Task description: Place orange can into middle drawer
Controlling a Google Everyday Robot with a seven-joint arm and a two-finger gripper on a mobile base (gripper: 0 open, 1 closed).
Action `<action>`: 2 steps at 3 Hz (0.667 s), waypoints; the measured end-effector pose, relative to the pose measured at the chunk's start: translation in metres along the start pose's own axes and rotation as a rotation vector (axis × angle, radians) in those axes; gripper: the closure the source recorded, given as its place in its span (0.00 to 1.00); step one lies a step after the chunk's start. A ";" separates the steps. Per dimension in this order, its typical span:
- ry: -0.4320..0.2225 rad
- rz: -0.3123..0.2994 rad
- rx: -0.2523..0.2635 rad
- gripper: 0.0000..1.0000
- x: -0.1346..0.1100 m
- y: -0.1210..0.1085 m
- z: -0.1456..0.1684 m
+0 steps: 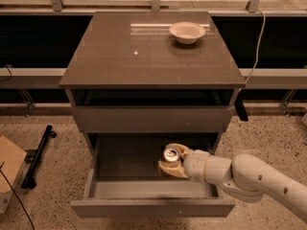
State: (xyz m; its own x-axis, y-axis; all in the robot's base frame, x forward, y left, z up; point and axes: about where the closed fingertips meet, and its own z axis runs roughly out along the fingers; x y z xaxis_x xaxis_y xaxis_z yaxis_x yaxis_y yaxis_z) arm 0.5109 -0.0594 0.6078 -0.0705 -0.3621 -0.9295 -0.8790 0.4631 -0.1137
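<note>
Next, I let go of the orange can near the centre of the middle drawer's bottom (165,174), with the can standing upright.
The orange can (171,155) stands upright, silver top up, inside the pulled-out middle drawer (120,161), right of its centre. My gripper (171,164) reaches in from the lower right on a white arm and is shut on the can, its pale fingers (169,169) wrapped around the can's sides. I cannot tell whether the can's base touches the drawer floor. The drawer's grey front panel (152,208) is nearest the camera.
A white bowl (187,32) sits on the cabinet top (144,56) at the back right. The upper drawer front (152,119) is closed. A black bar (37,155) and a cardboard box (8,169) lie on the floor at left. A cable (257,37) hangs at right.
</note>
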 end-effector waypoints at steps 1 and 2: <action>0.001 -0.002 -0.008 1.00 0.010 -0.001 0.015; 0.005 0.001 -0.015 1.00 0.020 -0.003 0.027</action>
State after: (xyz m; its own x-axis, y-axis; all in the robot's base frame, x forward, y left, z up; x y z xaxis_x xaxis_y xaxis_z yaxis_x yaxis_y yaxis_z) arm 0.5246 -0.0466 0.5799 -0.0740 -0.3657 -0.9278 -0.8861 0.4510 -0.1071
